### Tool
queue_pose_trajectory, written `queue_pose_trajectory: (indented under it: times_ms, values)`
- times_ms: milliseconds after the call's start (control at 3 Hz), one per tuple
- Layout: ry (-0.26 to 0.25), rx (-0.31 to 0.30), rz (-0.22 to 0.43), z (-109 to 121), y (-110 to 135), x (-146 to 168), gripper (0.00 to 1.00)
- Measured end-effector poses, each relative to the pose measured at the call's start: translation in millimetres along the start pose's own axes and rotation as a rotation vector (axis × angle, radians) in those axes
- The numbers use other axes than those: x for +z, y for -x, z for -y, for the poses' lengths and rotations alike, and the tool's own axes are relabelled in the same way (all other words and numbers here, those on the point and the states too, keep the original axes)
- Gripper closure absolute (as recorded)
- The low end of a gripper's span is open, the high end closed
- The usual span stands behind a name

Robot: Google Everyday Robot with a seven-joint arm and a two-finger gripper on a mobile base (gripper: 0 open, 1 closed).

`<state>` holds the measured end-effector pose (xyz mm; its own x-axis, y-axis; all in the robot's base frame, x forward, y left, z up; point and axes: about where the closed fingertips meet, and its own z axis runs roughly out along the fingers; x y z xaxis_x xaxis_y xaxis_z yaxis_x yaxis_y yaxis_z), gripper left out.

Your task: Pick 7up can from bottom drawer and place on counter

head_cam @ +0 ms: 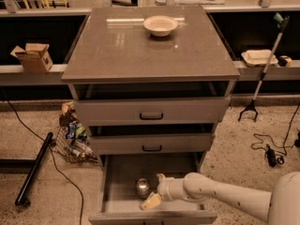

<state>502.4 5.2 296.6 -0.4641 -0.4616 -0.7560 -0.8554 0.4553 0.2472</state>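
I will grip the sides of the 7up can [142, 188] near its silver lid, inside the open bottom drawer.
The 7up can [143, 187] stands upright on the floor of the open bottom drawer [123, 172], left of the middle, silver lid up. My gripper [153, 190] reaches in from the right, low inside the drawer. It is open, one cream finger [151, 201] in front of the can and the other behind it to the right. The can's right side sits at the mouth of the gripper; I cannot tell if they touch. The glossy grey-brown counter [126, 48] tops the cabinet above.
A cream bowl [161, 25] sits on the counter's far side. Two shut drawer fronts with black handles [151, 116] hang above the open drawer. A bag of litter [72, 137] and a black pole [33, 168] lie on the floor at left; a grabber tool [262, 74] leans at right.
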Motion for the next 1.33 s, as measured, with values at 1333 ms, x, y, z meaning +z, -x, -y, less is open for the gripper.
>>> queue_pose_trajectory:
  times_ms: [1333]
  values:
    - [-0.066,-0.045,0.091,56,-21,75,0.00]
